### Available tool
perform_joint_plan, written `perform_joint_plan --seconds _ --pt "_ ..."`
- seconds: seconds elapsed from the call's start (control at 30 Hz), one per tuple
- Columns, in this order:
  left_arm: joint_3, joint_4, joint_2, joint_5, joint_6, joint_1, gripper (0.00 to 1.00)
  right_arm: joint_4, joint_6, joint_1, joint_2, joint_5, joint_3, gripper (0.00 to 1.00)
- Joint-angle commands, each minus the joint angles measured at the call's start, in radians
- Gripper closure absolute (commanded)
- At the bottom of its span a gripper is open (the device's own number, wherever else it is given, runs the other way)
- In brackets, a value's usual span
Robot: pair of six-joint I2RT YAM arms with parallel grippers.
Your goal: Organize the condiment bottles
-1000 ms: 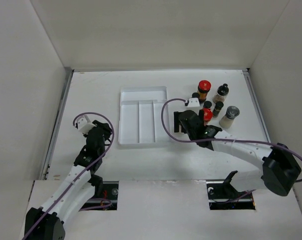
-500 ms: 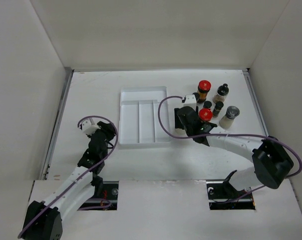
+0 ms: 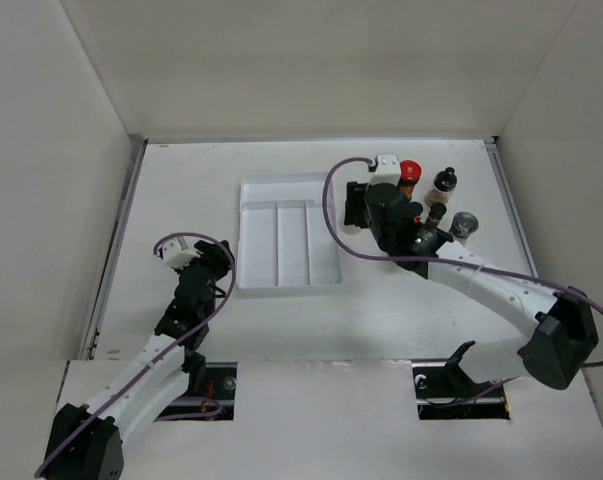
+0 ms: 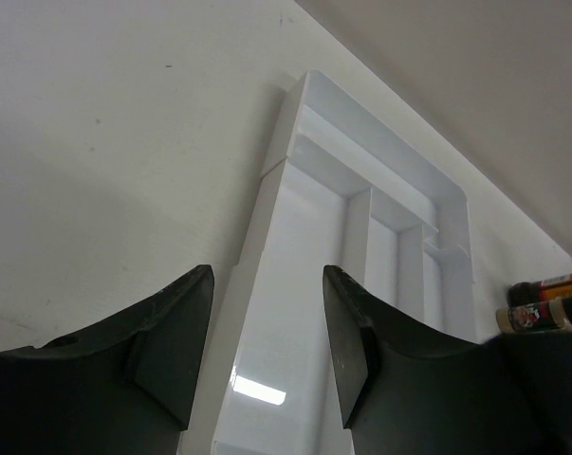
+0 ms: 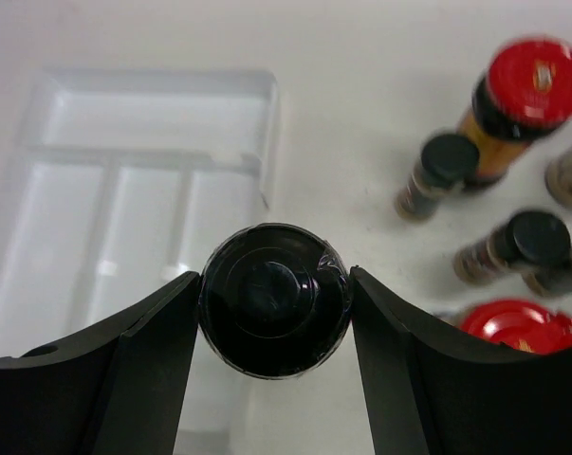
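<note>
Next, my right gripper sets the black-capped condiment bottle down in the white tray's back section (image 3: 256, 194) (image 5: 75, 121), at the end of that section toward my left gripper.
In the right wrist view my right gripper (image 5: 275, 284) is shut on a black-capped condiment bottle (image 5: 274, 299), seen from above with both fingers pressed against its cap. It hangs over the table just right of the white tray (image 5: 153, 85). Other condiment bottles stand to the right: a red-capped one (image 5: 532, 85), three small dark ones (image 5: 437, 171) (image 5: 518, 242), and another red cap (image 5: 518, 327). From above, my right gripper (image 3: 379, 210) covers part of that group; a red cap (image 3: 410, 170) and a grey cap (image 3: 464, 224) show. My left gripper (image 4: 267, 284) is open and empty at the tray's left side.
The white four-compartment tray (image 3: 281, 185) lies mid-table, its compartments bare. White walls close in the table on the left, back and right. My left arm (image 3: 186, 300) lies low along the table's left side, its purple cable looping above it.
My right gripper has closed on the black-capped bottle and carried it toward the back of the table. The left gripper's jaws have parted a little and it edged toward the tray.
</note>
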Motion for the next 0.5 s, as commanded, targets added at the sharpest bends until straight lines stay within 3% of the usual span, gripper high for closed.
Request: perform_joint_plan --seconds 0.0,0.47 --pt "-0.005 0.048 0.004 0.009 -0.001 0.008 0.52 0.132 -0.043 0.007 0.082 -0.060 0.178 0.48" --pt "-0.034 0.033 -0.055 0.076 -0.048 0.068 0.50 0.180 -0.032 0.033 0.751 -0.151 0.888 0.49"
